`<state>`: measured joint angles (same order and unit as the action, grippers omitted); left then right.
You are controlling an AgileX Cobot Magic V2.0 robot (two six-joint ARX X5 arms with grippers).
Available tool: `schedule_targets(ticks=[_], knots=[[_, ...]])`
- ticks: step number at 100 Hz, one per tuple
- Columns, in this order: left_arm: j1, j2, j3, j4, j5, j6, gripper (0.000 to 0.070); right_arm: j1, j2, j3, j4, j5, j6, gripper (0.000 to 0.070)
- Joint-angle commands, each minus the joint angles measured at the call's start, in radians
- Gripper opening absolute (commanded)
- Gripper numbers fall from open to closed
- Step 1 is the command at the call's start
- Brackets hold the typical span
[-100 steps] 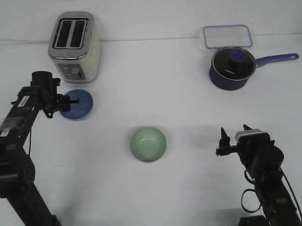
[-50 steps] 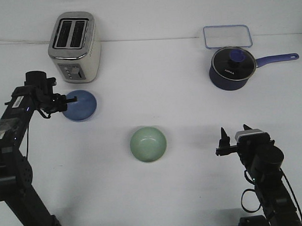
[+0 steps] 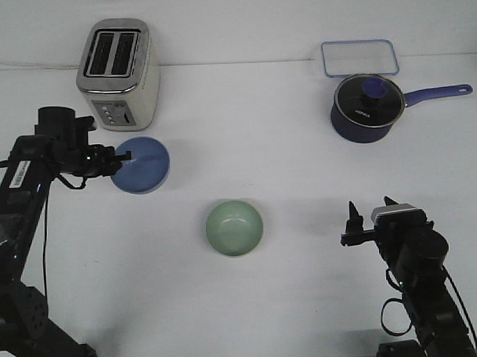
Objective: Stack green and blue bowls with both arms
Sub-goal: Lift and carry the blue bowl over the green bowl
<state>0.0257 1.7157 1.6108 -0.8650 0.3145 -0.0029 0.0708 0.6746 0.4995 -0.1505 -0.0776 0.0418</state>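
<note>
My left gripper needs to let go of the blue bowl inside the green bowl (image 3: 235, 226) near the middle of the table.
The blue bowl (image 3: 146, 166) is at the left of the table, in front of the toaster and tilted a little. My left gripper (image 3: 122, 159) is shut on its left rim. The green bowl (image 3: 234, 227) sits upright near the middle of the table, nothing touching it. To its lower right, well apart from it, my right gripper (image 3: 370, 213) stands open with nothing between its fingers.
A silver toaster (image 3: 117, 64) stands at the back left, just behind the blue bowl. A dark navy saucepan (image 3: 365, 103) with a glass lid and long handle sits at the back right. A clear rectangular container (image 3: 359, 57) lies behind it.
My left gripper has carried the blue bowl to the right, toward the table's middle. The green bowl and the right arm have not moved.
</note>
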Motion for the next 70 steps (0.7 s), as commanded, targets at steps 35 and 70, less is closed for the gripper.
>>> schedule_targets(ticks=[35,70], knots=[[-0.308,-0.010,0.015,-0.039,0.010,0.014,0.0004,0.002,0.003,0.005,0.008,0.000,0.010,0.0538],[-0.455,-0.008,0.014,-0.045,0.009,0.014,0.0004,0.002,0.003,0.005,0.009,0.000,0.010,0.0538]])
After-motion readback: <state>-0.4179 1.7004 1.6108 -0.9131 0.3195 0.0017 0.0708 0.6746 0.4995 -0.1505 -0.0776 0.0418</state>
